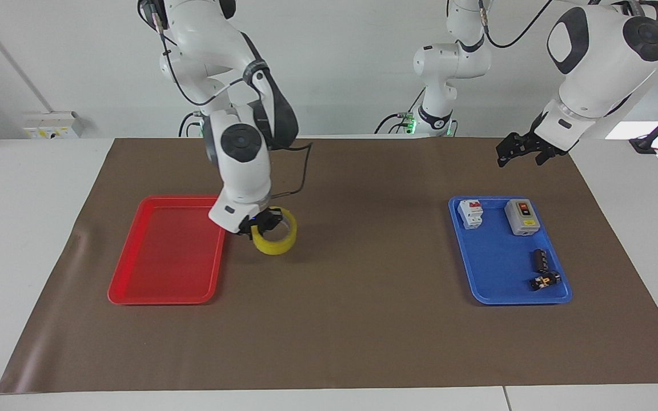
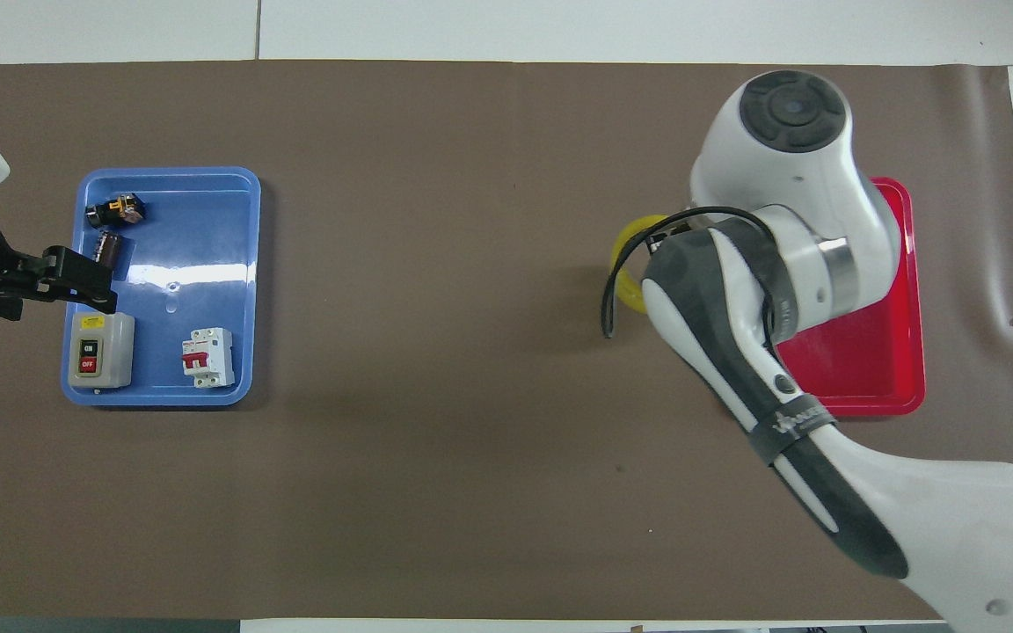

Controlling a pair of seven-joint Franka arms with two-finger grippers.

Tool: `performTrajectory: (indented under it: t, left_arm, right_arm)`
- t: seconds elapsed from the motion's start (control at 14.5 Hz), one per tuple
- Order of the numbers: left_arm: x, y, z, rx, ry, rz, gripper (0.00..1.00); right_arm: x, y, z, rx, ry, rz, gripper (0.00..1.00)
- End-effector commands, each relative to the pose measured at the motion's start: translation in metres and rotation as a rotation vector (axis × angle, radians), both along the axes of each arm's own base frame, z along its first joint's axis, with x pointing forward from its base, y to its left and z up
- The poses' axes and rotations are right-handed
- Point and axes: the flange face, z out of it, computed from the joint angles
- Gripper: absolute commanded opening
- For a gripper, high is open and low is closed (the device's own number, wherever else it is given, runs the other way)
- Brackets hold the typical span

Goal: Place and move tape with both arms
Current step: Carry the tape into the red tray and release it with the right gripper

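Note:
Next, I let go of the yellow tape with my right gripper in the middle of the red tray (image 2: 820,304).
The yellow tape (image 1: 275,244) hangs tilted in my right gripper (image 1: 260,224), which is shut on its rim. It is held just above the brown mat, beside the red tray (image 1: 135,285). In the overhead view only an arc of the tape (image 2: 619,251) shows; the right wrist hides the rest and the gripper itself. My left gripper (image 1: 520,149) is empty and up in the air. In the overhead view the left gripper (image 2: 76,286) is over the blue tray's edge.
The blue tray (image 1: 500,274) at the left arm's end holds a grey switch box (image 1: 522,217), a white breaker (image 1: 470,213) and two small dark parts (image 1: 541,260). The right arm covers part of the red tray (image 2: 911,264) from above. The bases of the two white arms (image 1: 437,68) stand at the back.

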Motion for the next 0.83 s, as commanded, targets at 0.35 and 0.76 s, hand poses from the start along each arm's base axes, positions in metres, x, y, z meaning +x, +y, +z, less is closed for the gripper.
performTrajectory:
  t: [0.35,0.76]
  left_arm:
    - [0.000,0.000,0.015,-0.027,-0.018,-0.001,1.00]
    - [-0.003,0.001,0.021,-0.026,-0.035,0.005,1.00]
  right_arm:
    - [-0.037,-0.191,-0.074,0.035,-0.112,0.233,0.00]
    - [-0.058,-0.206,-0.092,0.040,-0.098,0.209,0.00]
